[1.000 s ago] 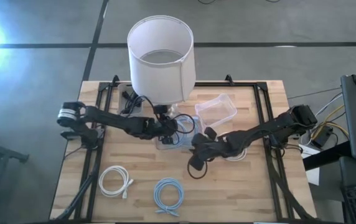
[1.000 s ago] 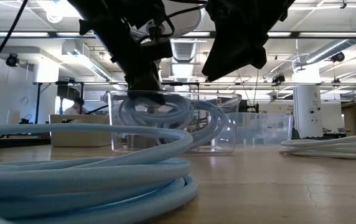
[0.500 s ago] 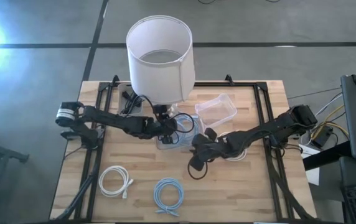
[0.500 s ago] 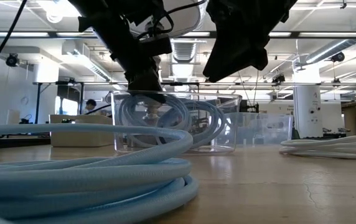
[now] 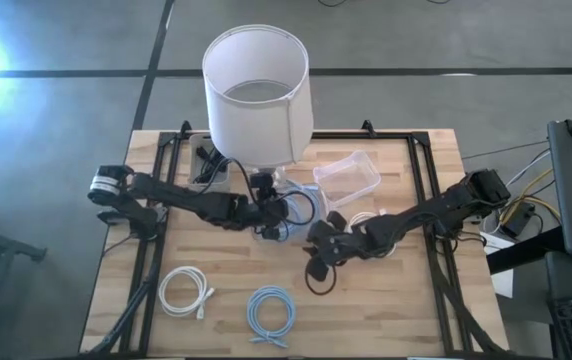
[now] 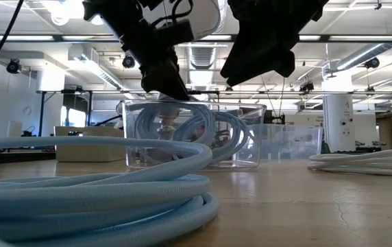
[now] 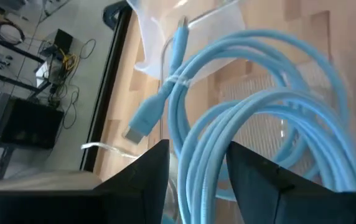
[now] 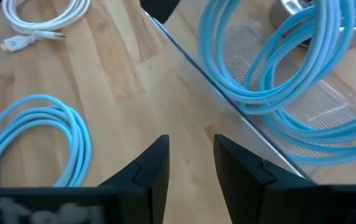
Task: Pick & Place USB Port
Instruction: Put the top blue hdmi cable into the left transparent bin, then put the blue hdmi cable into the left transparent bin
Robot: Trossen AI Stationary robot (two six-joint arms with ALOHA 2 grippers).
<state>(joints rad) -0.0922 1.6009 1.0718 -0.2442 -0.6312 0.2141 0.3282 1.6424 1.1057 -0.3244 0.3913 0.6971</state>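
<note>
The blue coil near the table's front edge is next for my left gripper, which should go there and close on the coil's side point(image 5: 264, 291) nearest the clear container.
A light-blue USB cable point(image 7: 271, 106) lies coiled inside a clear container point(image 6: 247, 137) at the table's middle, its plug point(image 7: 144, 121) lying near the container's wall. My left gripper point(image 7: 196, 180) stands open just above the container's rim point(image 6: 172, 92), over the coil, and is clear of it. In the high view it point(image 5: 269, 212) is just near of the lamp. My right gripper point(image 8: 193, 168) is open over bare wood beside the container's near-right side point(image 5: 314, 255), with nothing between its fingers.
A tall white lampshade point(image 5: 256, 90) stands just behind the container. A second clear container point(image 5: 347, 178) sits to the far right. A white cable coil point(image 5: 185, 291) and a blue one point(image 5: 271, 311) lie near the front edge. Another white coil point(image 5: 376, 245) lies under the right arm.
My left gripper has risen from inside the clear container to just above its rim. The blue coil has stayed in the container.
</note>
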